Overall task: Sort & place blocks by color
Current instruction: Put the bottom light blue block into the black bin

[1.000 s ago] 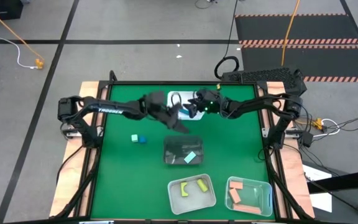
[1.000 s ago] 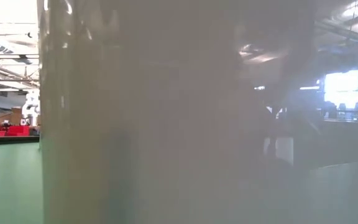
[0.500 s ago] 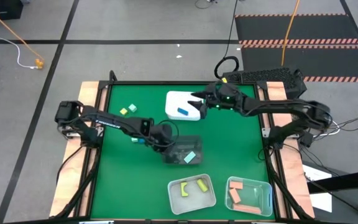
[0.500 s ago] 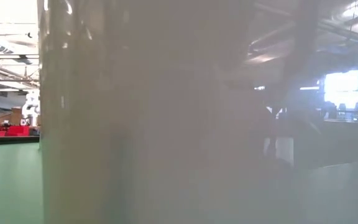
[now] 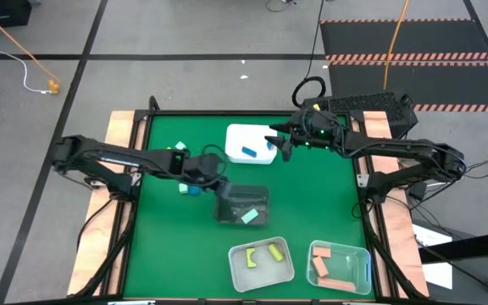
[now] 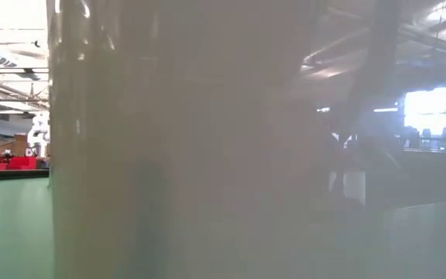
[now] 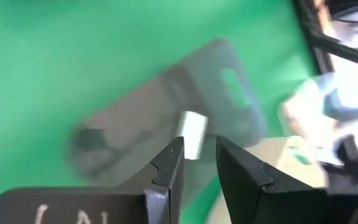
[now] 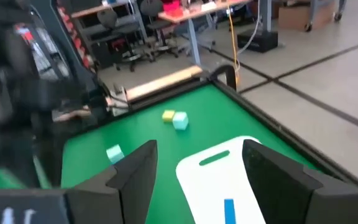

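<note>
Next, I need to grip the mint block, lying on the green table beside the blue block, with my left gripper, so that my right gripper can take it over.
My left gripper (image 5: 218, 188) hangs over the left end of the dark tub (image 5: 241, 198), open above a pale mint block (image 7: 193, 124). One mint block (image 5: 249, 218) lies inside that tub. My right gripper (image 5: 280, 146) is open with nothing between its fingers, above the right end of the white tub (image 5: 242, 135). A blue block (image 5: 249, 152) lies in the white tub. On the green mat a yellow and a mint block (image 5: 176, 149) lie at the far left. A mint and a blue block (image 5: 188, 188) lie beside my left arm. My left gripper holds nothing between its two fingertips; the pale mint block (image 7: 192, 138) seen there lies in the dark tub below. The whole block lies below the tips, in the dark tub. The fingers slant down from the table's left. The block lies inside the dark tub (image 7: 135, 118).
At the near edge a tub (image 5: 261, 273) holds yellow blocks and a tub (image 5: 364, 263) holds pink ones. The pale wall of a tub (image 6: 207, 155) fills most of the low view. In the right wrist view my left arm (image 8: 17, 81) shows beyond the white tub (image 8: 253, 186).
My left gripper has gone from beside the white tub toward the table's near left, to the dark tub's left end, tipping as it went and staying open. My right gripper has lifted off the white tub and stayed open. The blue block now shows in that tub.
</note>
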`<state>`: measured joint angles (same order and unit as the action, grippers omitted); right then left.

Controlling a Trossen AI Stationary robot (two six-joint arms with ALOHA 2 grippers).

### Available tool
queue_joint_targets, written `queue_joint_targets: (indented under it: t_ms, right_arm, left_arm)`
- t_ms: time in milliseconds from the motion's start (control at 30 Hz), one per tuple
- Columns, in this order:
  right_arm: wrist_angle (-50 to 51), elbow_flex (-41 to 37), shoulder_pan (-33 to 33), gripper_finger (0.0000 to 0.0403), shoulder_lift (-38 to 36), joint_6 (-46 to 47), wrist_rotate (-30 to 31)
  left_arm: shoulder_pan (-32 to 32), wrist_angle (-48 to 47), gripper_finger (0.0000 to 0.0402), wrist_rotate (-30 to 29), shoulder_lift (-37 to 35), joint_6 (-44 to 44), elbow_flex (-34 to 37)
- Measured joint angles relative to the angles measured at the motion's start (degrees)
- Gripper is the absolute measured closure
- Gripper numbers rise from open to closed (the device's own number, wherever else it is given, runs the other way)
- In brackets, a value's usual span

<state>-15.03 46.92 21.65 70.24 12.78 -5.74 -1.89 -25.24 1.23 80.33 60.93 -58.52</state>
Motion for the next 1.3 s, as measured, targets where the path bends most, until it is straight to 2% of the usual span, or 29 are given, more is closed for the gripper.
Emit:
queue_joint_targets:
  t_ms: [100, 233, 333, 500, 633, 800, 1000, 1300]
  right_arm:
    - [2.9, 0.0, 0.0, 0.0177, 0.0, 0.0, 0.1]
    - [7.5, 0.0, 0.0, 0.0177, 0.0, 0.0, 2.5]
    - [8.9, 0.0, 0.0, 0.0177, 0.0, 0.0, 4.1]
    - [9.3, 0.0, 0.0, 0.0177, 0.0, 0.4, 5.6]
    - [9.3, 0.0, 0.0, 0.0177, 0.0, 1.5, 5.7]
    - [9.5, 0.0, 0.0, 0.0177, 0.0, 1.5, 5.7]
    - [9.8, 0.0, 0.0, 0.0177, 0.1, 1.5, 5.7]
    - [9.3, -2.8, 0.0, 0.0177, 0.1, 1.6, 5.7]
  left_arm:
    - [-0.1, -7.8, 0.0309, -6.6, -4.1, -1.3, 0.0]
    - [0.0, -25.3, 0.0309, -13.6, -8.0, 0.4, 0.0]
    - [0.0, -33.1, 0.0309, -13.1, -8.3, 2.1, 0.2]
    - [0.0, -34.4, 0.0296, -10.0, -6.0, 1.5, 0.0]
    - [0.0, -39.2, 0.0252, -9.9, -3.9, 1.5, 0.0]
    - [0.0, -44.9, 0.0185, -11.7, -1.7, 9.2, 0.1]
    - [0.1, -45.4, 0.0137, -14.0, 1.4, 21.8, 0.9]
    - [0.2, -32.9, 0.0133, -11.6, 3.3, 32.4, 9.9]
